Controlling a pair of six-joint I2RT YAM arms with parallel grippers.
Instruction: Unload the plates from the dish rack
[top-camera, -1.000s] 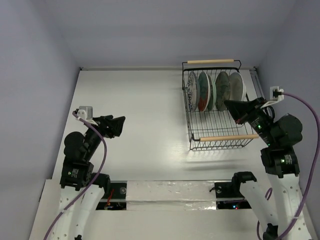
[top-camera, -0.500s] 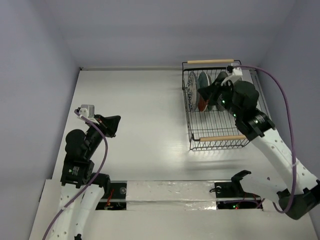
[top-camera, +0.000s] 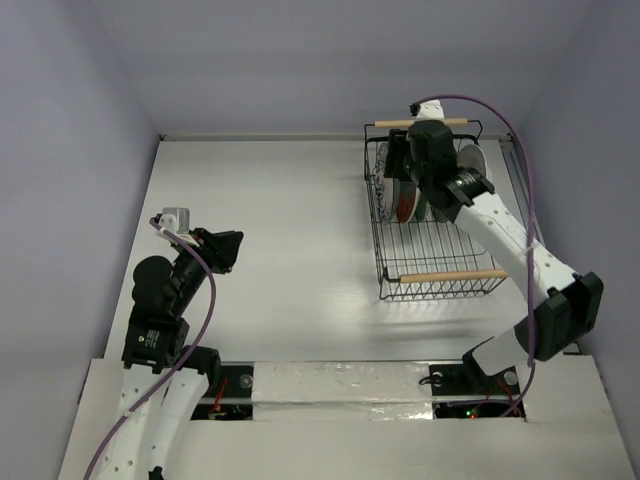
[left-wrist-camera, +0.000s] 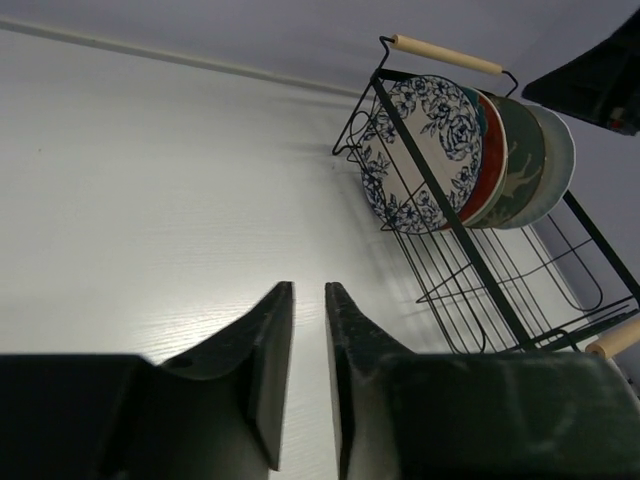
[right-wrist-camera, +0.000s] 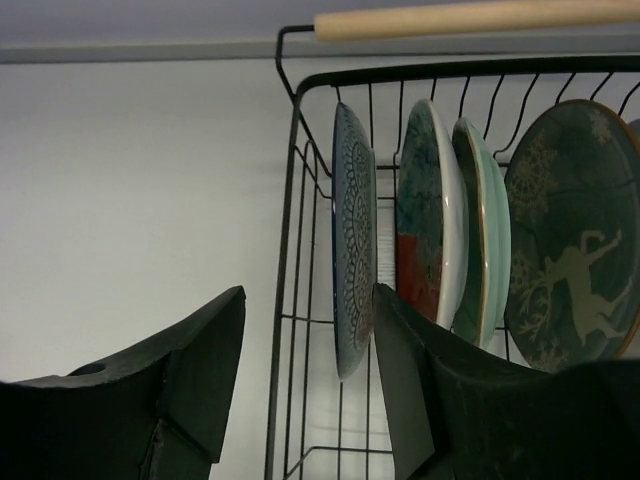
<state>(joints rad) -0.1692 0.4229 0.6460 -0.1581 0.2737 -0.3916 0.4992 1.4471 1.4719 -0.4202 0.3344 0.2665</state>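
Next, the robot's right gripper needs to close on the upper edge (top-camera: 382, 186) (right-wrist-camera: 342, 300) of the blue patterned plate, the one next to the red-and-teal plate.
The black wire dish rack (top-camera: 440, 262) stands at the back right with several plates upright in its far end. From the right wrist I see them edge-on: a blue patterned plate (right-wrist-camera: 352, 250), a red-and-teal plate (right-wrist-camera: 425, 230), a pale green plate (right-wrist-camera: 490, 240) and a dark green plate (right-wrist-camera: 570, 250). My right gripper (top-camera: 396, 168) hangs open over the rack's back-left corner. In its own view the right gripper (right-wrist-camera: 308, 292) frames the blue plate and the rack's side wall without touching either. My left gripper (top-camera: 232, 248) hovers over bare table at the left. Its jaws (left-wrist-camera: 308, 288) are nearly together, with nothing between them.
The rack has two wooden rod handles, one at the near end (top-camera: 445, 275) and one at the far end (right-wrist-camera: 470, 18). The white table (top-camera: 280, 220) meets the back wall just behind the rack. The right arm's purple cable (top-camera: 515, 150) loops above the rack.
The right arm swung from the rack's right side to above the plates at the back left, and its jaws opened. The left gripper's jaws came together; that arm barely moved.
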